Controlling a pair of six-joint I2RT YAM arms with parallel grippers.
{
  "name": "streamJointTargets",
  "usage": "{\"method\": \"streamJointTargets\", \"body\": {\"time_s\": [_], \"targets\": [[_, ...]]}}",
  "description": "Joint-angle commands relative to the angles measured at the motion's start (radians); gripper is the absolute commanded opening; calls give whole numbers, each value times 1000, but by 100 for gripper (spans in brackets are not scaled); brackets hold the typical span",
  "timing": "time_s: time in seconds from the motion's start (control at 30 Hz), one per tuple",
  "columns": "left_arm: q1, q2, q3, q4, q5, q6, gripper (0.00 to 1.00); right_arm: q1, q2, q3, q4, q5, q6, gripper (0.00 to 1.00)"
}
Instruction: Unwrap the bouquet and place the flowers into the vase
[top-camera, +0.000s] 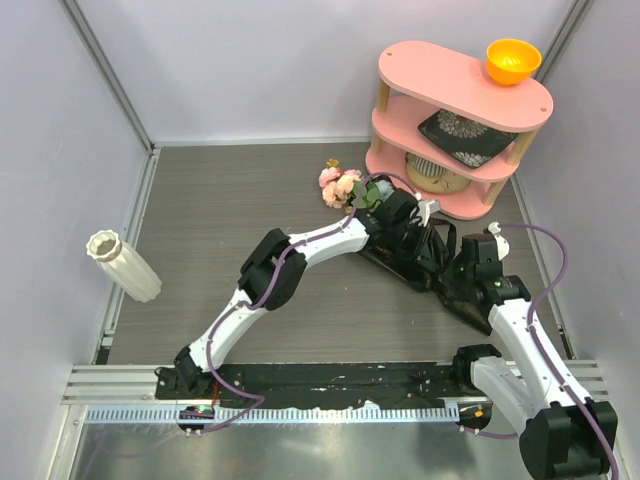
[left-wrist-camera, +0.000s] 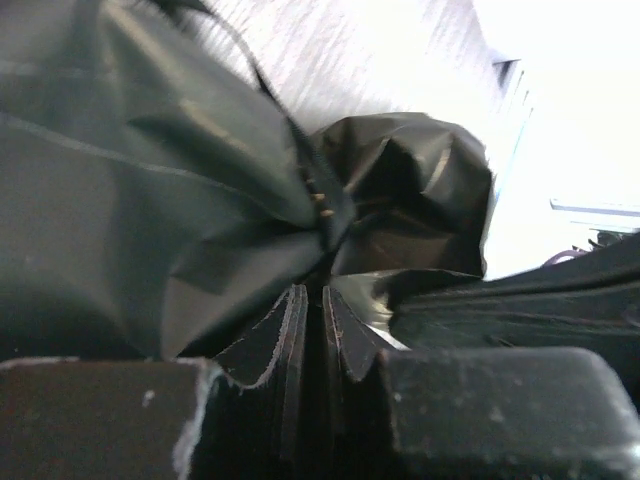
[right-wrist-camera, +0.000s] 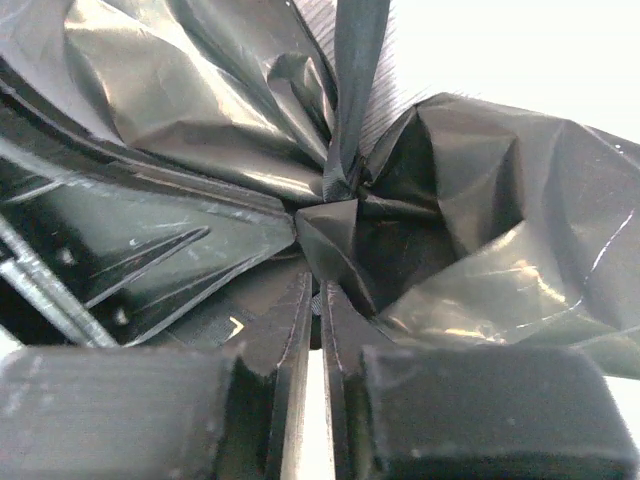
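Observation:
I need to grip the black paper farther back (left-wrist-camera: 235, 270) with my left gripper, because both grippers crowd the ribbon knot, and hold it still while my right gripper pulls the ribbon.
The bouquet lies on the table by the pink shelf, its pink and peach flowers (top-camera: 340, 187) pointing away and its crinkly black paper (top-camera: 415, 262) trailing towards the right arm. My left gripper (top-camera: 405, 215) reaches across onto the wrap. Its jaws (left-wrist-camera: 313, 290) are nearly together, tips pressed into the gathered black paper (left-wrist-camera: 400, 190) under the ribbon knot (left-wrist-camera: 322, 200). My right gripper (top-camera: 455, 265) sits at the wrap's other side. Its tips (right-wrist-camera: 317, 285) are almost shut, nipping a dark scrap below the tied ribbon (right-wrist-camera: 358, 60). The ribbed cream vase (top-camera: 124, 266) stands far left, apart from both arms.
A pink three-tier shelf (top-camera: 460, 85) stands at the back right. It carries an orange bowl (top-camera: 512, 60), a floral black plate (top-camera: 465, 133) and, underneath, a round beige plate (top-camera: 430, 172). Grey walls close in the left, back and right sides.

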Motion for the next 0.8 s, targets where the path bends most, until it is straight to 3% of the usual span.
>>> {"method": "streamJointTargets", "body": {"time_s": [0.0,0.3,0.5,0.6,0.77], "targets": [[2,39,34,-9,-15,21,14,6,8,-21,43,-35,6,14],[1,47,25,-15,-23,28,12,6,52,-19,35,6,8,24],[2,-3,-2,9,-6,24,33,6,40,-27,26,14,9,24],[4,-43,-18,15,-15,24,32,6,37,-41,27,-3,25,13],[8,-102,-85,98,-6,-12,25,6,40,-64,55,3,28,13]]}}
